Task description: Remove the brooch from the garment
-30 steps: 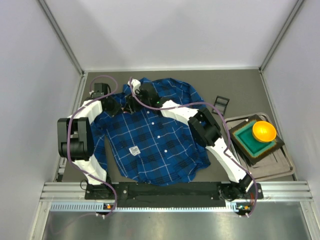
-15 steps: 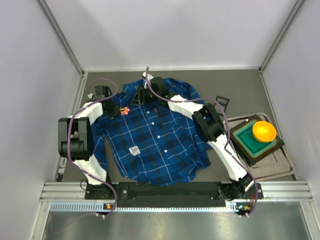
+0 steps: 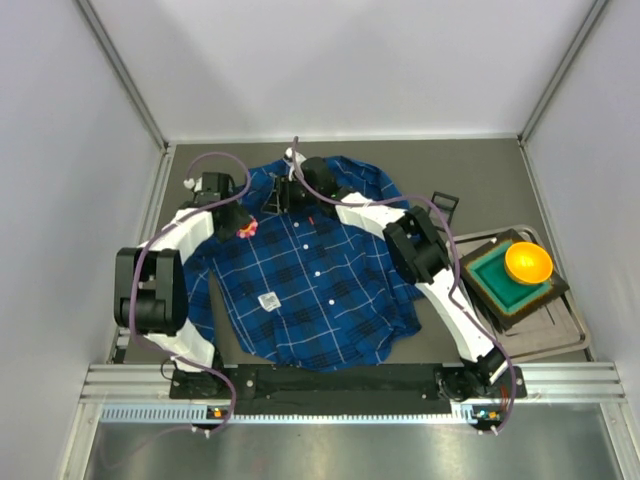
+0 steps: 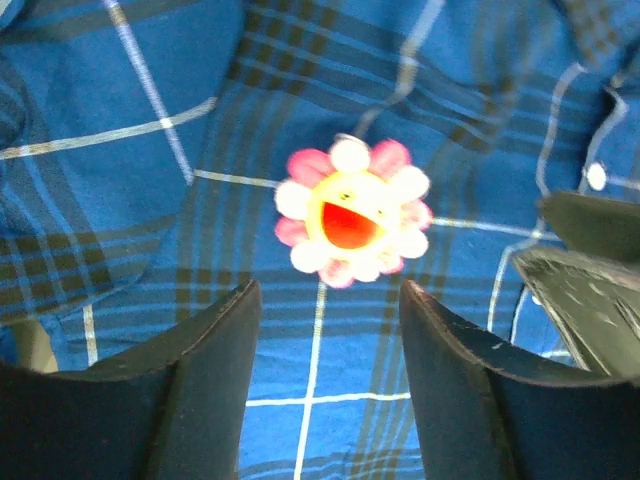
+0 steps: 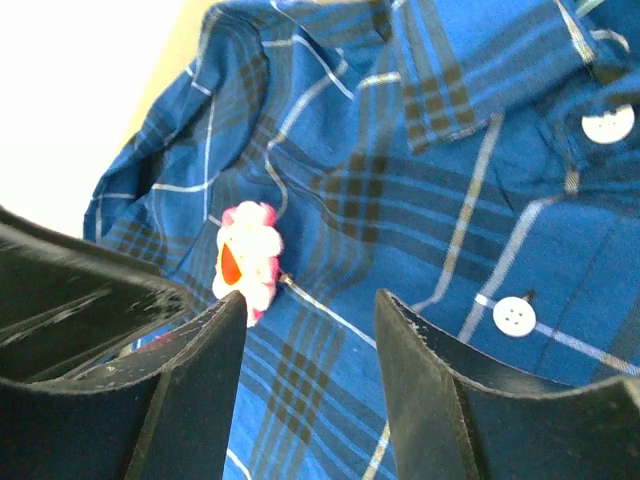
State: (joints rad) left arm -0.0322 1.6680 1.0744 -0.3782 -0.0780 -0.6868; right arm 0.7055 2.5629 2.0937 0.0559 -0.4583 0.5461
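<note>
Next, my left gripper moves forward and pinches the brooch's near petals (image 4: 386, 263), because only cloth is in its gap and the brooch sits past its fingertips.
The garment (image 3: 320, 290), a blue plaid shirt, lies spread flat on the dark table. The brooch (image 3: 245, 228), a small pink and white flower with a yellow face, sits on the shirt's chest near the collar. My left gripper (image 3: 238, 220) hovers right at it. In the left wrist view the brooch (image 4: 352, 212) lies on the garment (image 4: 150, 150) just beyond my open left gripper (image 4: 330, 295), with only cloth between the fingers. My right gripper (image 3: 283, 197) is over the collar area. In the right wrist view it (image 5: 310, 305) stands open above the garment (image 5: 430, 200), the brooch (image 5: 248, 262) beside its left fingertip.
A white square tag (image 3: 269, 300) lies on the shirt's middle. At the right, an orange bowl (image 3: 528, 262) sits on a green pad (image 3: 492, 288) in a grey tray (image 3: 560, 335). A small black frame (image 3: 443, 208) lies near the shirt's right sleeve. Walls enclose three sides.
My left gripper has gone from shut to open and its wrist has shifted toward the brooch. The right gripper drew back toward the collar a second ago and has held still since.
</note>
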